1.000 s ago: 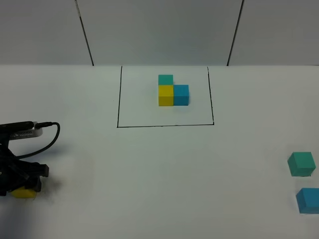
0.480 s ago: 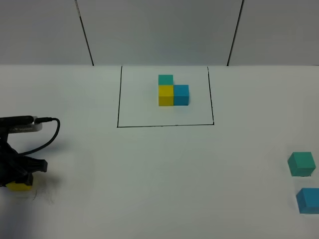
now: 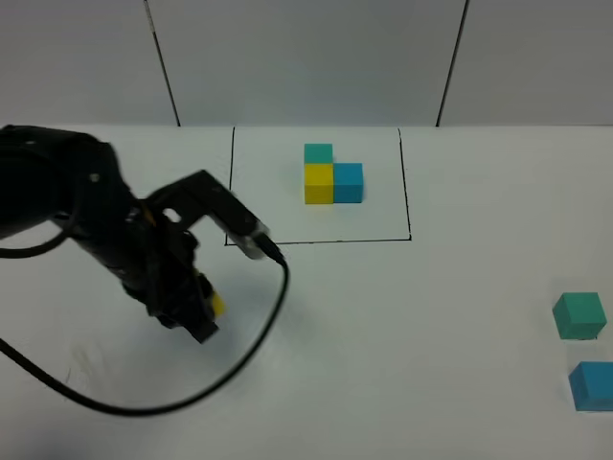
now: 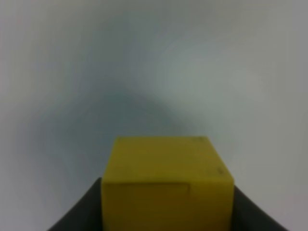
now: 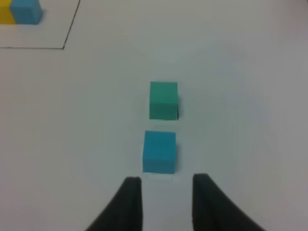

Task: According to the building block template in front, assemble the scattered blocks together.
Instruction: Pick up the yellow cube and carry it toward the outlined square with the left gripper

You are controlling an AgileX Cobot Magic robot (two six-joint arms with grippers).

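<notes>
My left gripper is going to let go of the yellow block on the open white table (image 3: 296,366) well in front of the black rectangle.
The building block template (image 3: 330,174), teal-green, yellow and blue cubes joined in an L, sits inside a black drawn rectangle at the back centre. My left gripper (image 3: 198,311) is shut on the yellow block (image 3: 216,305), holding it left of centre in front of the rectangle's left corner. In the left wrist view the yellow block (image 4: 166,185) fills the space between the dark fingers (image 4: 77,216). The teal-green block (image 3: 579,316) and the blue block (image 3: 592,385) lie at the right edge. My right gripper (image 5: 166,192) stands open above the table, well away from the blue block (image 5: 159,151), with the teal-green block (image 5: 163,99) beyond it.
The black cable (image 3: 239,364) of the left arm loops over the white table in front of it. The rectangle's front line (image 3: 316,241) runs across the middle. A corner of that rectangle (image 5: 62,47) shows in the right wrist view.
My left gripper has shut on the yellow block at the far left, then raised it and carried it right toward the table's middle. The right side has not moved.
</notes>
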